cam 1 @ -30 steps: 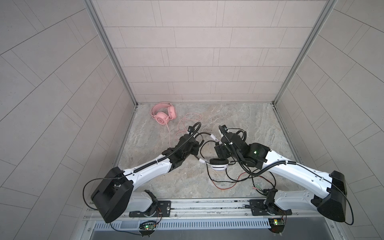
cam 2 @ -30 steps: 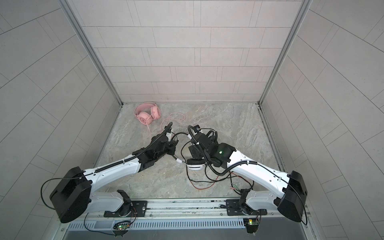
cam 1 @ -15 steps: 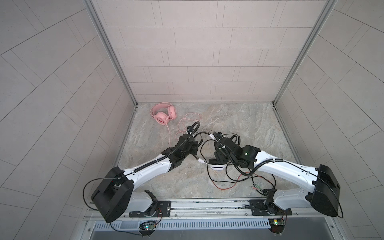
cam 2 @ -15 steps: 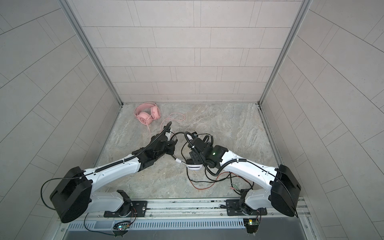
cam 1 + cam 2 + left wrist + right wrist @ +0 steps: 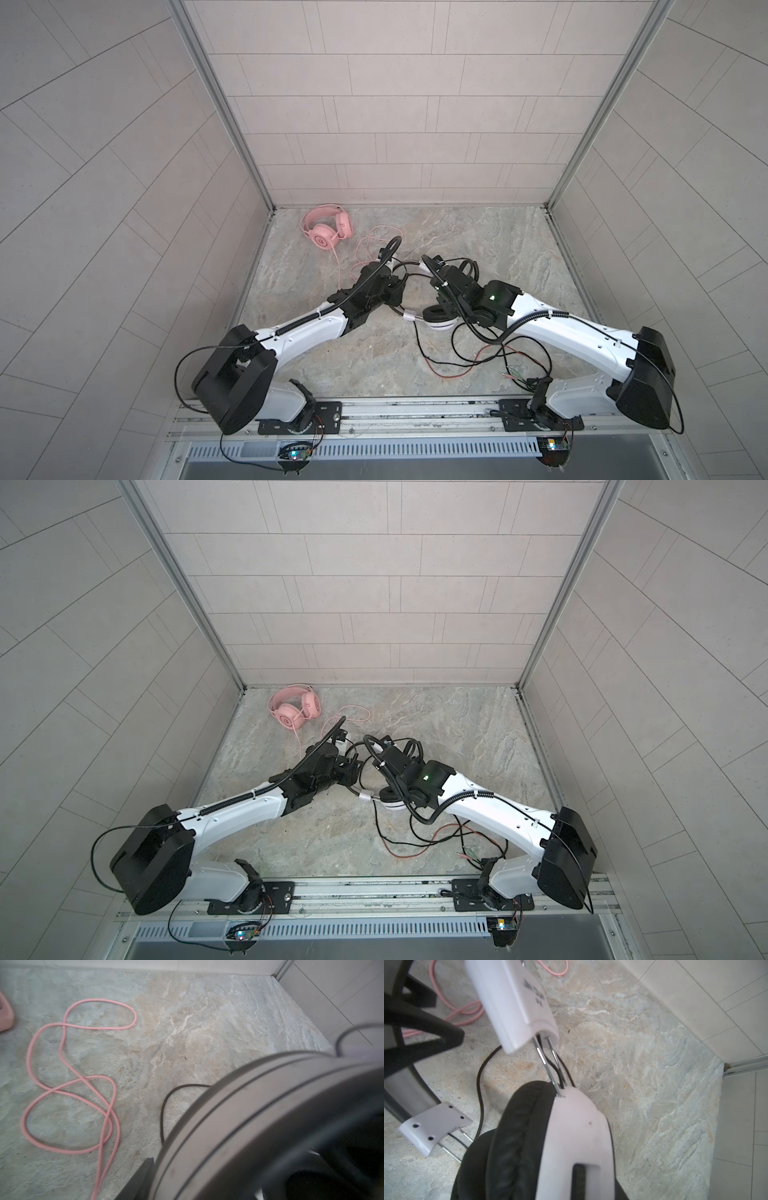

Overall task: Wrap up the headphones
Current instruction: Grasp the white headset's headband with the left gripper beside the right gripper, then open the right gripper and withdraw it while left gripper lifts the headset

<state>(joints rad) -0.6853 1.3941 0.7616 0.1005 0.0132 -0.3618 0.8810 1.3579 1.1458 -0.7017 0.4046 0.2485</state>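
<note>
I need to take the headband (image 5: 228,1124) with my left gripper before my right gripper takes the cable, as my right gripper is on the raised earcup and the black cable is sprawled.
The white-and-black headphones (image 5: 436,322) lie mid-floor between both arms, one earcup flat and the other raised. My right gripper (image 5: 436,270) is shut on the raised earcup (image 5: 577,1126), which fills the space between its jaws in the right wrist view; the fingertips are hidden. My left gripper (image 5: 399,286) is at the thin grey headband (image 5: 259,1115). One dark finger (image 5: 143,1178) shows beside the band; the other is hidden. The pink headphones (image 5: 326,226) rest at the back left, with their pink cable (image 5: 68,1084) looped loosely on the floor.
The black and red cable (image 5: 453,365) sprawls over the floor in front of the right arm. A black strand (image 5: 164,1109) curls beside the headband. Tiled walls enclose the stone floor (image 5: 478,232) on three sides.
My right gripper has shifted slightly toward the left gripper and stayed closed on the raised earcup. The left arm has moved slightly toward the back right.
</note>
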